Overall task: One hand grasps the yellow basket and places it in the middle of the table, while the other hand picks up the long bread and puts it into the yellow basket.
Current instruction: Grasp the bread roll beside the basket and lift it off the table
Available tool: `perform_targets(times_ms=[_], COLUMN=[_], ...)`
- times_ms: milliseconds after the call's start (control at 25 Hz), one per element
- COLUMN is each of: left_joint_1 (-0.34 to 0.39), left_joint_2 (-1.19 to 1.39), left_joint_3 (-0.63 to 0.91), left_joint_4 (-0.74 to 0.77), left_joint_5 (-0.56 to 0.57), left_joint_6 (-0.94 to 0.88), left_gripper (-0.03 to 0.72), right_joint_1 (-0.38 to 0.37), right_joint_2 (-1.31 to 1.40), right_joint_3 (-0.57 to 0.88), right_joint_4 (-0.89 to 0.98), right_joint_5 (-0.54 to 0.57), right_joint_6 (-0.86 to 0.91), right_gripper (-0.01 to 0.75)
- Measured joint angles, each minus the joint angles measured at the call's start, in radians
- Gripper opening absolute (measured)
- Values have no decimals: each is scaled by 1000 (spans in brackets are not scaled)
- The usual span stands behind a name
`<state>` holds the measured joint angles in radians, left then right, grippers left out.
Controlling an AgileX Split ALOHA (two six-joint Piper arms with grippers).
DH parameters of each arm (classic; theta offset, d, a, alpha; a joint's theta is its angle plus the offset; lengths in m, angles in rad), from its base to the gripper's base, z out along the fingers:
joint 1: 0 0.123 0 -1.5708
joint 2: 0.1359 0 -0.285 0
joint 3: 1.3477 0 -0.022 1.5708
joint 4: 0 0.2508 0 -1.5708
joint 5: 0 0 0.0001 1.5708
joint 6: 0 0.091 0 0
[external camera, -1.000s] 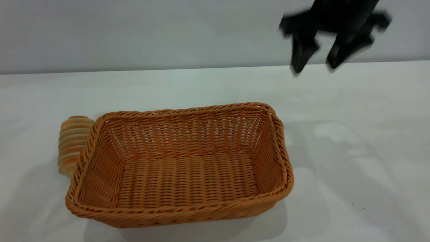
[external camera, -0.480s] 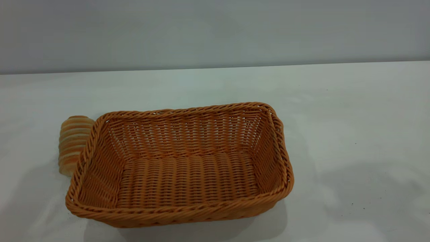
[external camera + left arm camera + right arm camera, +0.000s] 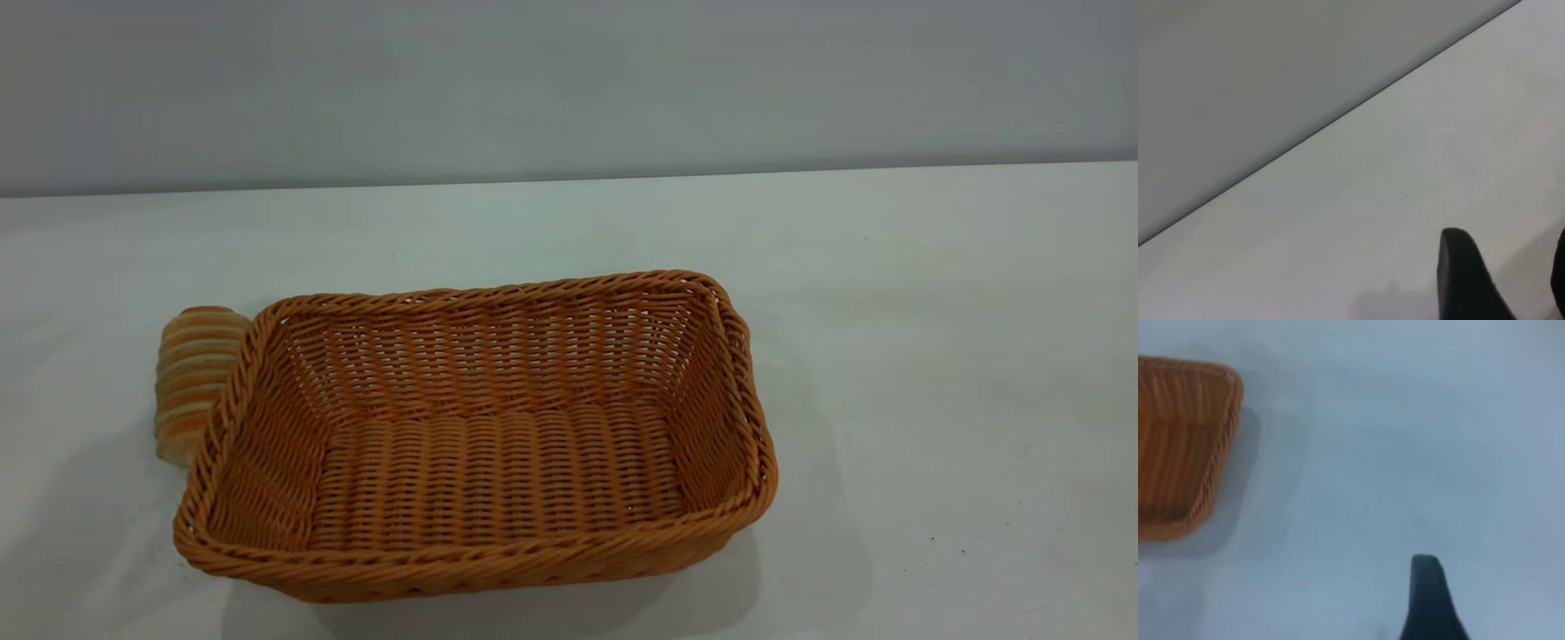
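Note:
My left gripper needs to grab the middle of the long bread [image 3: 199, 364], which lies against the outside of the brown basket.
The brown basket [image 3: 498, 289] stands empty on the table [image 3: 933, 356], left of centre in the exterior view. The long bread [image 3: 191, 378] lies on the table against the outside of the basket's left end, partly hidden by its rim. No gripper shows in the exterior view. In the left wrist view my left gripper [image 3: 1511, 250] hangs open over bare table, with nothing between its fingers. The right wrist view shows my right gripper [image 3: 1495, 583] open over bare table. One dark finger [image 3: 1428, 600] is visible, and a corner of the basket [image 3: 1178, 447] lies well off to its side.
The table's far edge [image 3: 569, 178] meets a plain grey wall. White tabletop stretches to the right of the basket and behind it, marked only by a few tiny dark specks.
One second ago my right gripper hung open at the upper right of the exterior view. It has since left that view. Basket and bread have not moved.

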<state>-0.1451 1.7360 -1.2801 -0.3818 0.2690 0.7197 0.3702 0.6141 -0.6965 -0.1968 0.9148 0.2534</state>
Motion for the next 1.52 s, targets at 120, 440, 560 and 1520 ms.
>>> perform_targets(times_ms=[120, 440, 560, 1520], left_joint_1=[0, 1, 7, 100], left_joint_2=[0, 0, 0, 151], left_joint_3=[0, 0, 0, 0], left_joint_4=[0, 1, 1, 241], left_joint_5=[9, 56, 74, 291], left_joint_6=[-2, -3, -3, -204], left_gripper=[394, 394, 394, 394], right_joint_1=[0, 0, 0, 0], right_joint_2=[-120, -321, -353, -466], right_joint_3=[36, 119, 138, 197], right_joint_4=[26, 129, 155, 219], right_joint_5=[67, 118, 121, 171], right_joint_6=[-4, -98, -139, -270], right_gripper=[477, 477, 477, 432])
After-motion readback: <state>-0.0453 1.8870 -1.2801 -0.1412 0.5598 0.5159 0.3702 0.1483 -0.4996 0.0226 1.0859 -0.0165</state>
